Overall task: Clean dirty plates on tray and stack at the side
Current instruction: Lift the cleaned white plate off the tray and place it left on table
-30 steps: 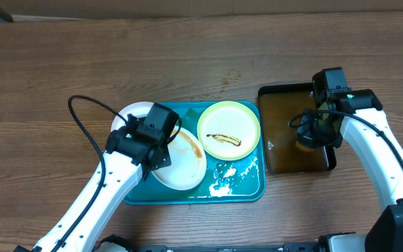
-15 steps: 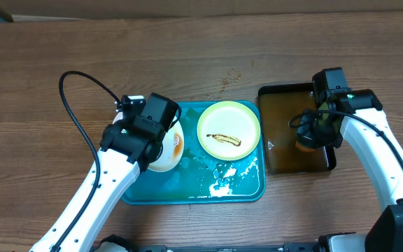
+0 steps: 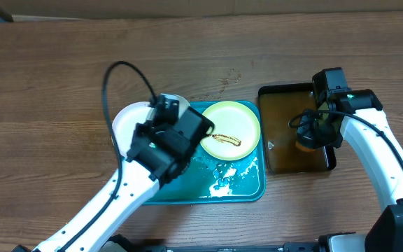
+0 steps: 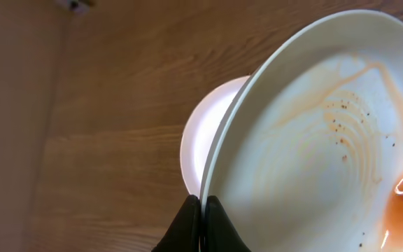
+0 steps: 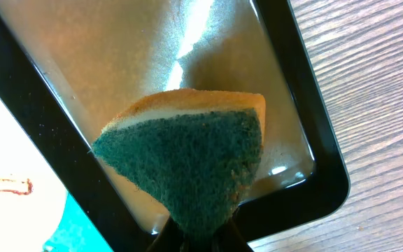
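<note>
The robot's left gripper will put the sauce-smeared white plate down on the bare wood table (image 3: 78,145) beside the second white plate.
My left gripper (image 4: 203,206) is shut on the rim of a white plate (image 4: 327,140) smeared with orange-brown sauce and holds it tilted in the air. In the overhead view the gripper (image 3: 165,115) is over the left end of the teal tray (image 3: 240,183), and the arm hides most of that plate. A second white plate (image 3: 126,119) lies on the tray's left end; it also shows in the left wrist view (image 4: 205,133). The green-rimmed plate (image 3: 229,129) with a brown streak lies in the tray. My right gripper (image 5: 198,234) is shut on a green-and-yellow sponge (image 5: 187,161).
A black tray of brownish water (image 3: 285,150) stands right of the teal tray, with the sponge (image 3: 306,138) held over it. Water with white glare (image 3: 224,176) lies in the teal tray's front right. Bare wood table (image 3: 187,49) lies behind and to the left.
My left arm has lifted the smeared white plate off the tray, tipped it and swung to the right. The white plate on the tray is uncovered. The right arm has not moved.
</note>
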You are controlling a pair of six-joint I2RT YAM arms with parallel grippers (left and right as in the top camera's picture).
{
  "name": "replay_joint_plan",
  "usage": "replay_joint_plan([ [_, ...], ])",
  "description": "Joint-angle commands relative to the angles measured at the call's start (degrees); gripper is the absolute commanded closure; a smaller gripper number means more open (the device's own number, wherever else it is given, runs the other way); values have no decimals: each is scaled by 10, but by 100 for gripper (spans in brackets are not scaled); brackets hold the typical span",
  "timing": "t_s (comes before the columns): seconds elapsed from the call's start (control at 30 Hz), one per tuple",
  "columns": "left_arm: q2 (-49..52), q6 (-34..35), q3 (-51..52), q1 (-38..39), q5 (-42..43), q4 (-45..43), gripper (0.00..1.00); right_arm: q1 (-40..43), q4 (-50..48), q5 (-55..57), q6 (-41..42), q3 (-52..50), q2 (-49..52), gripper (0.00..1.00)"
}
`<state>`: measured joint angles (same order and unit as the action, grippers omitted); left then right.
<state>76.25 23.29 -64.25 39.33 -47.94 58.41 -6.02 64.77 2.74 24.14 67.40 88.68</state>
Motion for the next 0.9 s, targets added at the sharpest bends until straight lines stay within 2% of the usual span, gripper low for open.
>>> replay_joint_plan([
  [0.0,-6,-28,-16,29,-97,-3,96,0,0,-3,-2,0,2,96],
  [0.1,-2,-32,-16,58,-159,-4,96,0,0,-3,-2,0,2,96],
  [0.43,6,-32,-16,114,-271,-11,96,0,0,-3,-2,0,2,96],
  [0.87,6,-29,-16,116,-271,-12,96,0,0,-3,-2,0,2,96],
])
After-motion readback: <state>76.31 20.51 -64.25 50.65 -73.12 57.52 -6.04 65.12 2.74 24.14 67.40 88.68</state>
